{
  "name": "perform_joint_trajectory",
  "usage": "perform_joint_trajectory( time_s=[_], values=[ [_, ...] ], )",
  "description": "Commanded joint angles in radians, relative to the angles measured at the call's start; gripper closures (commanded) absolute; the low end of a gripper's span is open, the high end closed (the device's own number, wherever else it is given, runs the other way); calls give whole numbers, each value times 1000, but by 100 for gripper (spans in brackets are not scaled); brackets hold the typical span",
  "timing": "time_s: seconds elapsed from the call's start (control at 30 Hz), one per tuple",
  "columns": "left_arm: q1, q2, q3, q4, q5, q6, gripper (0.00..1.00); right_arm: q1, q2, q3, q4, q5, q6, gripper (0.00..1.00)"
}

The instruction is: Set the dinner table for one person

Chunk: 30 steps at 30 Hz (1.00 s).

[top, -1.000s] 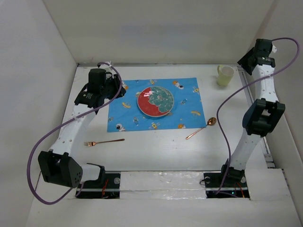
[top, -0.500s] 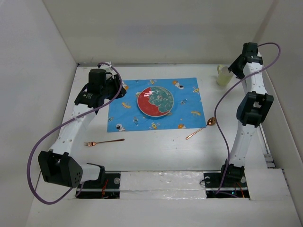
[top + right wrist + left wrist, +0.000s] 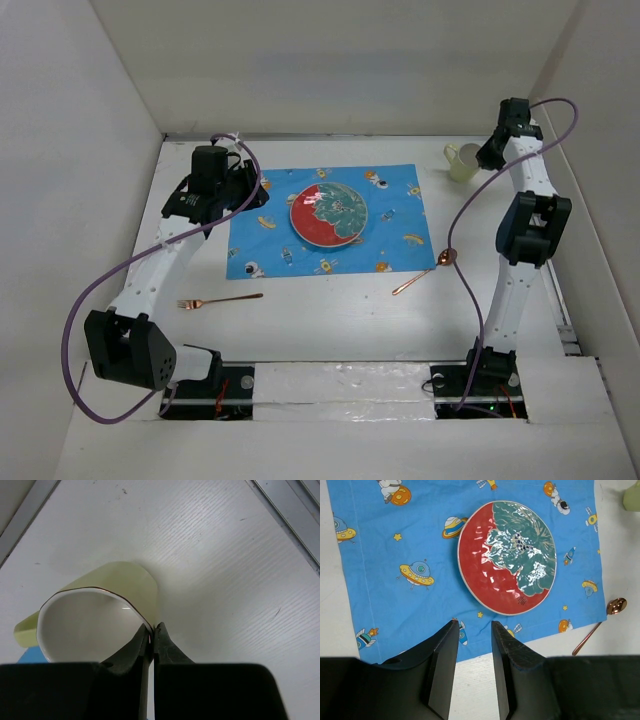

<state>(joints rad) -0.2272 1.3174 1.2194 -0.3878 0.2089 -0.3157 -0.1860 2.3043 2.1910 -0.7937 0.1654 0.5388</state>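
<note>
My right gripper needs to put the cup down on the blue placemat's far corner [image 3: 400, 179], on the copper spoon's side.
A pale yellow-green cup [image 3: 461, 163] [image 3: 100, 615] is at the far right of the white dinner table [image 3: 330, 320]. My right gripper [image 3: 151, 627] [image 3: 483, 158] is shut on the cup's rim, one finger inside and one outside. A red and green plate [image 3: 329, 214] [image 3: 506, 557] sits on a blue space-print placemat [image 3: 400, 215] [image 3: 395, 595]. My left gripper [image 3: 472, 625] [image 3: 250, 195] hangs open over the placemat's left edge with nothing between its fingers. A copper fork [image 3: 220, 299] lies on the table at the left, and a copper spoon [image 3: 425, 272] [image 3: 600, 627] at the right.
White walls close in the table on three sides. A metal rail [image 3: 290, 515] runs along the right edge beside the cup. Both arm bases [image 3: 340, 385] sit at the near edge.
My right gripper came down to the cup and shut on its rim. The cup shifted a little to the left, its handle now showing. The left arm has barely moved.
</note>
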Motion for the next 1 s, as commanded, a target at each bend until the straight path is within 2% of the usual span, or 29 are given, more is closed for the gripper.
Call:
perform_joint_trajectory(
  time_s=[0.0, 0.23, 0.43, 0.7, 0.97],
  values=[
    [2, -4, 32, 9, 12, 3, 71, 19, -117, 1, 112, 20, -16, 100],
    [2, 8, 48, 13, 15, 1, 71, 141, -151, 102, 54, -55, -121, 100],
    [2, 8, 43, 20, 23, -2, 71, 217, -151, 41, 53, -151, -135, 100],
    [2, -3, 25, 24, 24, -5, 71, 261, -40, 193, -29, -210, -138, 100],
    [2, -18, 12, 26, 14, -5, 71, 270, 10, 217, -81, -196, -126, 100]
  ],
)
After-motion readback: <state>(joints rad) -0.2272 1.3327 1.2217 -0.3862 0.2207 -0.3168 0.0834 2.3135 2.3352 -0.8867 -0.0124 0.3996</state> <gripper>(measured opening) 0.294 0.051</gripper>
